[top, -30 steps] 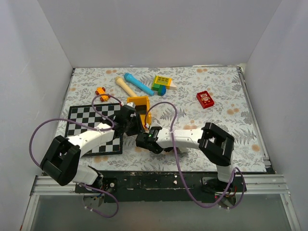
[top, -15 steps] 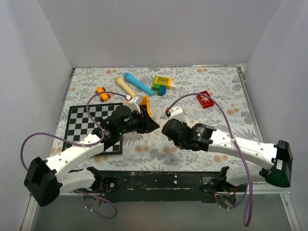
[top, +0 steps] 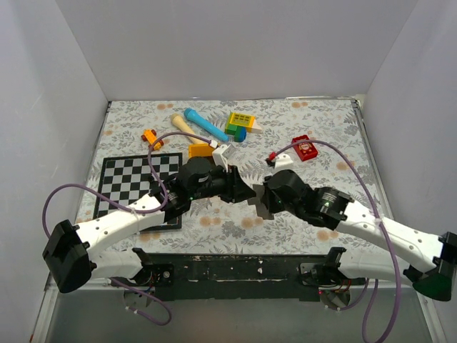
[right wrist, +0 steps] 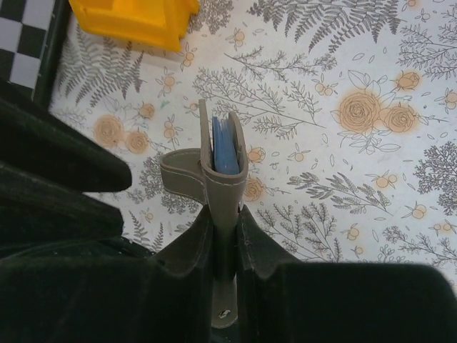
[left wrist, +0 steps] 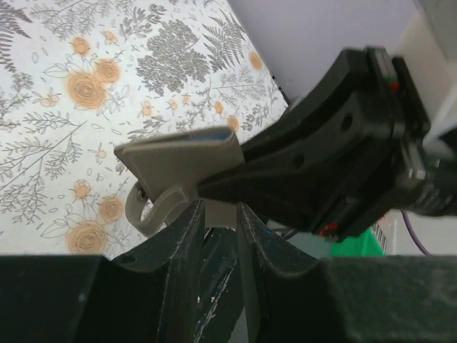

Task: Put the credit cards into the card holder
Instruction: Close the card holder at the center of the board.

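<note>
The robot's right gripper will release the card holder on the flowered cloth [top: 266,226] [right wrist: 274,200] near the middle of the table's front edge. The card holder is held edge-up above the cloth.
The card holder [right wrist: 225,171] is a grey folded wallet with a bluish inside, held edge-up above the flowered cloth. My right gripper [right wrist: 223,214] is shut on its lower part. In the left wrist view the card holder [left wrist: 178,153] hangs just past my left gripper [left wrist: 218,211]. Its jaws stand a little apart, their tips at the wallet's lower edge beside the snap tab [left wrist: 146,211]. Seen from above, the left gripper [top: 243,193] and right gripper [top: 265,200] meet tip to tip at the table's middle. The credit cards are inside the wallet.
An orange tray [top: 202,150] lies just behind the left gripper, and a chessboard [top: 132,186] lies under the left arm. Further back are a blue cylinder [top: 207,125], a beige peg [top: 182,123], a yellow-green block [top: 240,123], a small orange toy [top: 151,136] and a red block [top: 305,148].
Both arms have swung out and come together at the table's middle. The left gripper has moved right toward the wallet, and its jaws have narrowed.
</note>
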Robot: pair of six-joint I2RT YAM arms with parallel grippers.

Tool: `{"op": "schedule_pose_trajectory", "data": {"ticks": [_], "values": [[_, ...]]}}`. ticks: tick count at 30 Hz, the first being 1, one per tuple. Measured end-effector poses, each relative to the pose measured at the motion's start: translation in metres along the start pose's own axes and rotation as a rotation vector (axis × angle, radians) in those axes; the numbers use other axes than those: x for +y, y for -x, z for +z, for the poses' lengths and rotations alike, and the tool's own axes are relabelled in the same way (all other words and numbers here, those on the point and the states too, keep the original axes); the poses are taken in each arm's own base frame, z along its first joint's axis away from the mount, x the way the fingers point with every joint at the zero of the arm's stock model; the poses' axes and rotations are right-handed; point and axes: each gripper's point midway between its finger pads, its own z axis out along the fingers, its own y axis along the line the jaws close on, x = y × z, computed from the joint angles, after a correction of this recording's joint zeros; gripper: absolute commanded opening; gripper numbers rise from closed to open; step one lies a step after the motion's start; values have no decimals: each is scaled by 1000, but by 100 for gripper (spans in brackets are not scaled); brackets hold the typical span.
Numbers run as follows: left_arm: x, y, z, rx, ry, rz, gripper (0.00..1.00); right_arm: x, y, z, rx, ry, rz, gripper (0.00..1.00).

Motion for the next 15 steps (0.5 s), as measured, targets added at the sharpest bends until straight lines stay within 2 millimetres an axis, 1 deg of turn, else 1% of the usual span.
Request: {"op": "schedule_pose_trajectory", "data": {"ticks": [2,6,10,13,15], "values": [[-6,-4,0,10,-18,5,18,-7,6,-6,-36,25,58,1],[-14,-3,0,5,-51,19,14,-16,13,-13,-72,59,128,1],[-16,-7,4,26,-64,24,12,-7,14,-15,-64,115,138,1],[-16,-14,13,55,-71,26,11,-1,15,-16,-63,146,141,1],[-13,-20,20,79,-70,27,8,0,15,-19,-65,159,142,1]]}}
